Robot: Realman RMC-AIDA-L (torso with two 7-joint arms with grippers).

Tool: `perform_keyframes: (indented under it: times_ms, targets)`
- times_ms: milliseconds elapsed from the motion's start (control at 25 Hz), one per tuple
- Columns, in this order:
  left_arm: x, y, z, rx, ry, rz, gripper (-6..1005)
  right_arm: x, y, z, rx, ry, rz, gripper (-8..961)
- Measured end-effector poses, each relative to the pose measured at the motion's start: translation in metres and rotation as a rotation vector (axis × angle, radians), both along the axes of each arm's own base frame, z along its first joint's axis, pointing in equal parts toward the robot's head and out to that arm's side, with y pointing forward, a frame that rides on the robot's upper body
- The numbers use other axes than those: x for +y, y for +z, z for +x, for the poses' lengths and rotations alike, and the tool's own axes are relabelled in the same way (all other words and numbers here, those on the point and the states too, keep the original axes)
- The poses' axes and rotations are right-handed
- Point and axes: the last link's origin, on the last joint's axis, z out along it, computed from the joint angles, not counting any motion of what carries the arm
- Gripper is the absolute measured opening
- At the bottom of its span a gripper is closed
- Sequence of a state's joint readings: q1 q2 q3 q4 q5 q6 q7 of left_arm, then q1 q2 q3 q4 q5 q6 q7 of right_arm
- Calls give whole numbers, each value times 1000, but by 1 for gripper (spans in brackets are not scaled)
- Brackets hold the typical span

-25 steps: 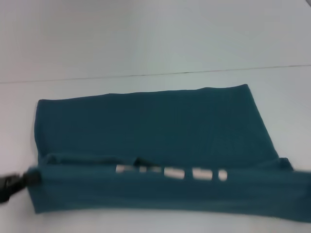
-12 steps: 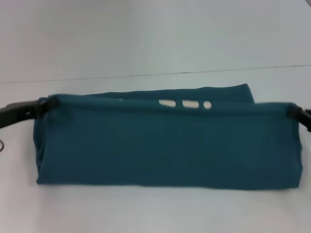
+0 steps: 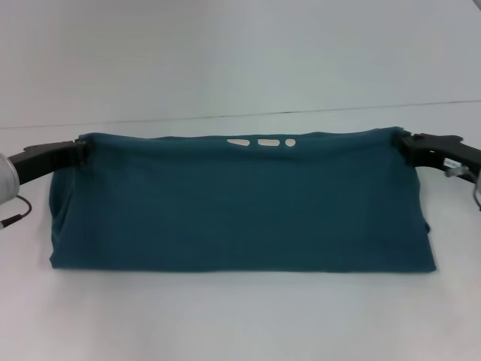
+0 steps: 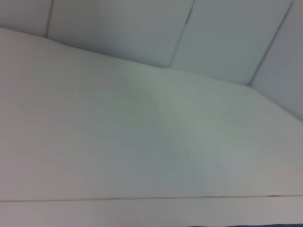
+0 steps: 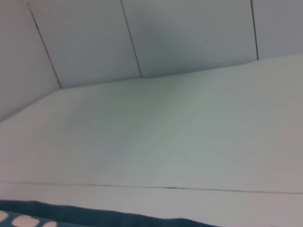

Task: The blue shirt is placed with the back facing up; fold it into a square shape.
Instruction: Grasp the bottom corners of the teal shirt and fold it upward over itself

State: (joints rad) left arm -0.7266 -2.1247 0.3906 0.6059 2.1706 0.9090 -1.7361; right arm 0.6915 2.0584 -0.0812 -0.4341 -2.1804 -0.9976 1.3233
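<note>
I should let go of the blue shirt's far corner with my left gripper on the white table [image 3: 65, 130] just short of the thin seam line.
The blue shirt [image 3: 240, 203] lies across the white table as a wide folded band. Its near layer has been carried over to the far edge, where small white bits of lettering [image 3: 263, 141] show. My left gripper [image 3: 77, 153] is shut on the shirt's far left corner. My right gripper [image 3: 406, 144] is shut on the far right corner. Both hold the edge low over the table. A strip of the shirt [image 5: 94, 216] with white lettering shows in the right wrist view. The left wrist view shows table, wall and a thin sliver of the shirt.
The white table [image 3: 240, 316] spreads all around the shirt, with a thin seam line [image 3: 225, 116] behind it. A thin cable [image 3: 15, 214] hangs by my left arm. White wall panels [image 5: 189, 33] stand beyond the table.
Both grippers have carried the shirt's near edge up and away over the lower layer to the far edge. The fold now covers the shirt, and most of the lettering is hidden.
</note>
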Motion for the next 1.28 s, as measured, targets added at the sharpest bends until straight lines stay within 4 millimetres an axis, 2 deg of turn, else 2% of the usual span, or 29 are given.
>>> perform_keyframes:
  times_ms: [240, 920, 1280]
  targets:
    - [7, -5, 2, 47, 14, 43, 7, 12, -12, -10, -53, 16, 46, 25]
    - [19, 16, 12, 42, -14, 166, 8, 27, 1, -24, -37, 56, 113, 26]
    - [19, 12, 12, 51, -22, 167, 8, 31, -4, -26, -72, 43, 100, 27]
